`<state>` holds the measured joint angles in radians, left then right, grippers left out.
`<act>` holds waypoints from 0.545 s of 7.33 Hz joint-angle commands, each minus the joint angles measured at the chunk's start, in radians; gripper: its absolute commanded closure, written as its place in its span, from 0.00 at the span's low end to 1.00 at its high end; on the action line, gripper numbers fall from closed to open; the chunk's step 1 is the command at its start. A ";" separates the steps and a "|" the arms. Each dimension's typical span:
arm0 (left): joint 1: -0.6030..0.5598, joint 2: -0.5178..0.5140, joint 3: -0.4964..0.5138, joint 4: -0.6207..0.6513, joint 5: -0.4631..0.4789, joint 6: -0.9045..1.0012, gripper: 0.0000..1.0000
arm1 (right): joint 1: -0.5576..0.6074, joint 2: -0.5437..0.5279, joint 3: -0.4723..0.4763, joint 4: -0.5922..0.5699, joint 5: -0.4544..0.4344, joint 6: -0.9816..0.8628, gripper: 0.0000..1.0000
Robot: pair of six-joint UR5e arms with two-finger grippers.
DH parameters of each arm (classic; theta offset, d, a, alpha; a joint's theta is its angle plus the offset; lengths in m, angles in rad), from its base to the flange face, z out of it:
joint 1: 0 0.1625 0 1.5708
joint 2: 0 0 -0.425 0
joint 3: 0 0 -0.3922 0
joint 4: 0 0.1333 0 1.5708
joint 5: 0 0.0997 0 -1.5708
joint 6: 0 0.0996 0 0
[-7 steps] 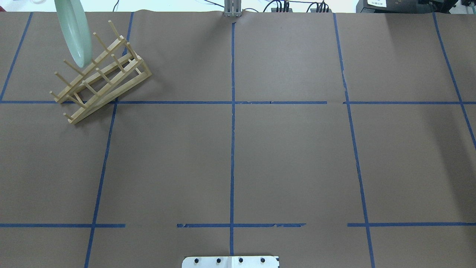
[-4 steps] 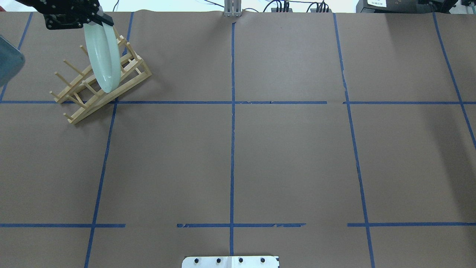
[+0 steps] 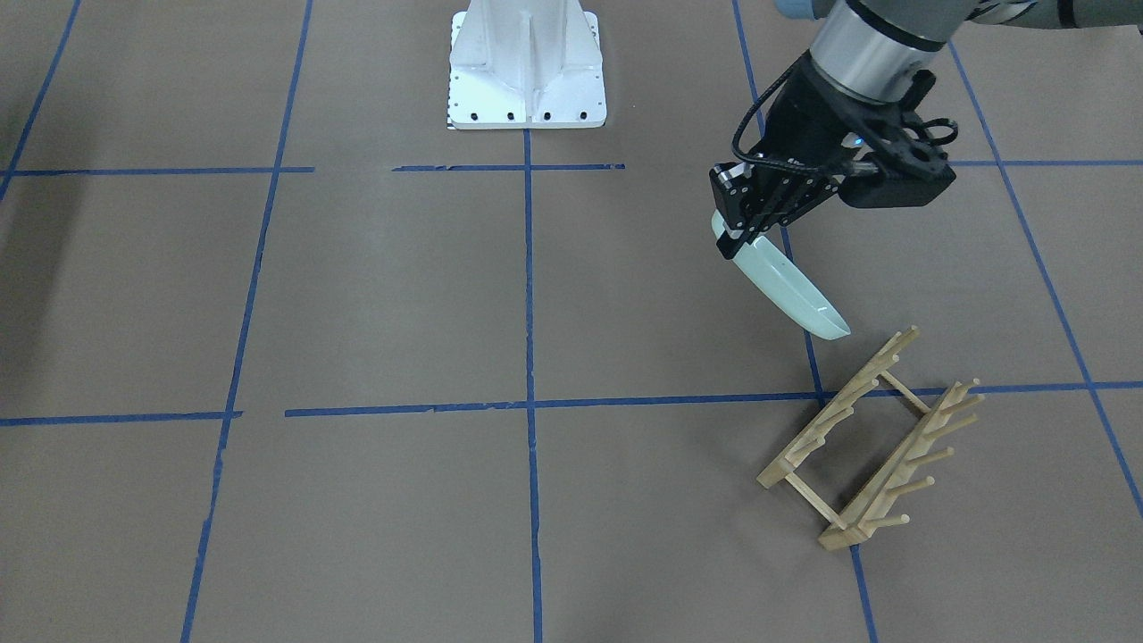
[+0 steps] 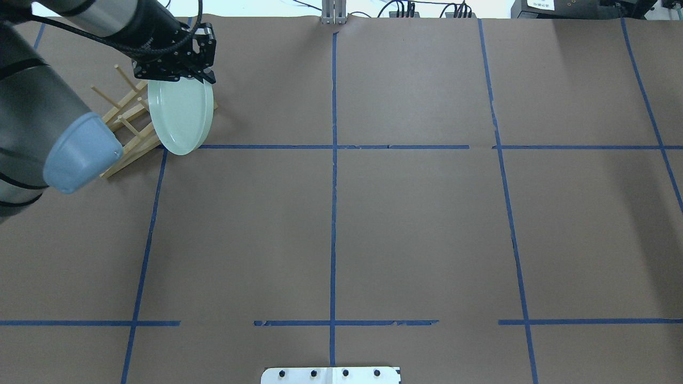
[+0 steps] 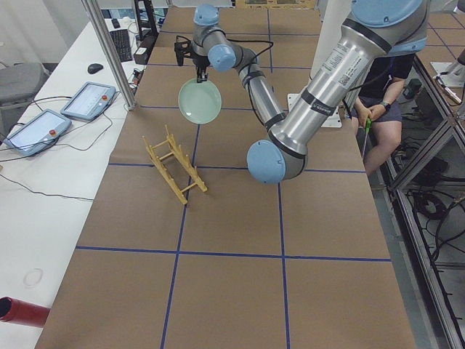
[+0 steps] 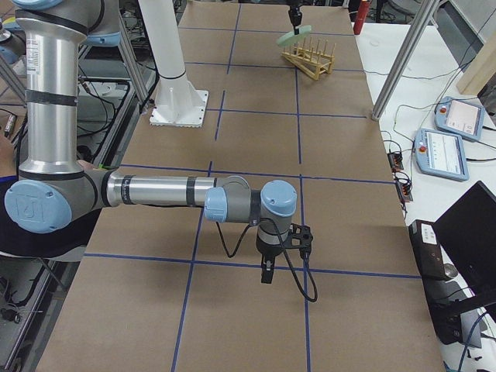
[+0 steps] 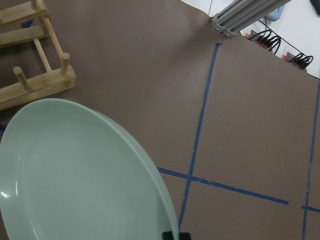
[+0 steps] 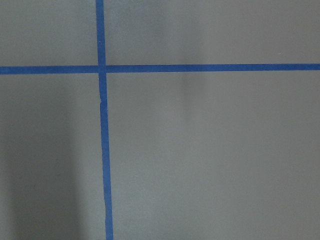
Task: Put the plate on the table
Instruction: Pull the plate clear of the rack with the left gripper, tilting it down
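My left gripper is heading for the blue line crossing (image 3: 632, 338) facing the white robot base, away from the rack. It will set the plate down and let go of it beside that crossing.
The pale mint-green plate (image 4: 180, 114) hangs tilted in the air, clear of the brown table (image 4: 416, 224), next to the wooden peg rack (image 4: 125, 114). My left gripper (image 4: 179, 74) is shut on the plate's upper rim. In the front-facing view the left gripper (image 3: 737, 241) holds the plate (image 3: 786, 290) above and behind the rack (image 3: 871, 438). The left wrist view shows the plate (image 7: 75, 175) filling the lower left. My right gripper (image 6: 266, 275) shows only in the exterior right view, high above the table. I cannot tell if it is open or shut.
The empty rack (image 7: 35, 70) stands on the table at the far left. The white robot base (image 3: 527, 62) is at the table's near edge. A seated operator (image 5: 385, 80) and tablets (image 5: 87, 98) are beside the table.
My left arm has carried the plate right and toward the robot, from the far left corner across the rack. The plate's face now turns more toward the overhead camera.
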<state>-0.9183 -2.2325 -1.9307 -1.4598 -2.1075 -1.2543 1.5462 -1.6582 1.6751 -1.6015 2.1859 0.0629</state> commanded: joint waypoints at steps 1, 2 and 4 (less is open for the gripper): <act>0.099 -0.029 -0.005 0.096 0.082 0.090 1.00 | -0.001 0.000 0.000 0.000 0.000 0.002 0.00; 0.170 -0.032 0.015 0.105 0.177 0.139 1.00 | 0.000 0.000 0.000 0.000 0.000 0.000 0.00; 0.242 -0.035 0.083 0.108 0.293 0.299 1.00 | 0.000 0.000 0.000 0.000 0.000 0.000 0.00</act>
<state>-0.7167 -2.2634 -1.8864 -1.3545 -1.8690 -1.0533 1.5460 -1.6582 1.6751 -1.6015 2.1859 0.0630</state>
